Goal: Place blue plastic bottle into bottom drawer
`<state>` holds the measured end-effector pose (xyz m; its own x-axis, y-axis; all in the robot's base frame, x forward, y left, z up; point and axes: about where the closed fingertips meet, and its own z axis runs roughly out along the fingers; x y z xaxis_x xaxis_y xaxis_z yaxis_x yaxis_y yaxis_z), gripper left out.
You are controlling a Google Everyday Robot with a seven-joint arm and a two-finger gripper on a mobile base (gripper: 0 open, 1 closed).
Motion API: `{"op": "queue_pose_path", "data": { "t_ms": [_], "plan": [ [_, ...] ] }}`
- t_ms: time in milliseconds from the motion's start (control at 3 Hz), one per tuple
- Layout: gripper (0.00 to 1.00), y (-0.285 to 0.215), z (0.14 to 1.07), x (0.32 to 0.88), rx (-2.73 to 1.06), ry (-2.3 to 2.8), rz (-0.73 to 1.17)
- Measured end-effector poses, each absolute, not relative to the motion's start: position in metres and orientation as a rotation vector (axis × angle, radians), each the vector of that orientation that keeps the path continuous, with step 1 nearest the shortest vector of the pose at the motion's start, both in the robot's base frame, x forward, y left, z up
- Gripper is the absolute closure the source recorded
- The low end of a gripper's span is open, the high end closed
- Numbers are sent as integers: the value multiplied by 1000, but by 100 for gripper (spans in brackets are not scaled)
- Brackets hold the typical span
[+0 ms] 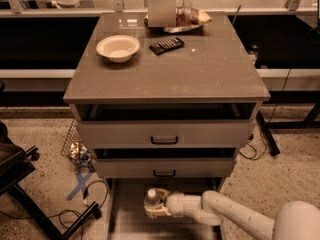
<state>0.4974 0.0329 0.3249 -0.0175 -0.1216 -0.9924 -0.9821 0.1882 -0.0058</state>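
Note:
Next, I let go of the blue plastic bottle with my gripper on the bottom drawer's inside (149, 220), toward the side of the drawer nearer the wire basket.
The blue plastic bottle (151, 199) is a clear bottle with a white cap. It stands roughly upright over the floor of the bottom drawer (131, 225), the pulled-out tray under the grey cabinet. My gripper (156, 205) reaches in from the lower right on a white arm and is shut on the bottle, just below the middle drawer's front. The bottle's lower part is hidden by the fingers.
The cabinet top (210, 69) carries a white bowl (118, 47), a dark remote-like object (166, 45) and a tray of packets (177, 19). The top and middle drawers stand slightly open. A black chair base (30, 194), cables and a wire basket (75, 144) lie to the left.

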Motion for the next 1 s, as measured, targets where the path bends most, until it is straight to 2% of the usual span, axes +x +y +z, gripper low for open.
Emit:
{"op": "queue_pose_path", "data": {
  "t_ms": [1000],
  "plan": [
    [100, 57, 222, 509, -1176, 1469, 1110]
  ]
}}
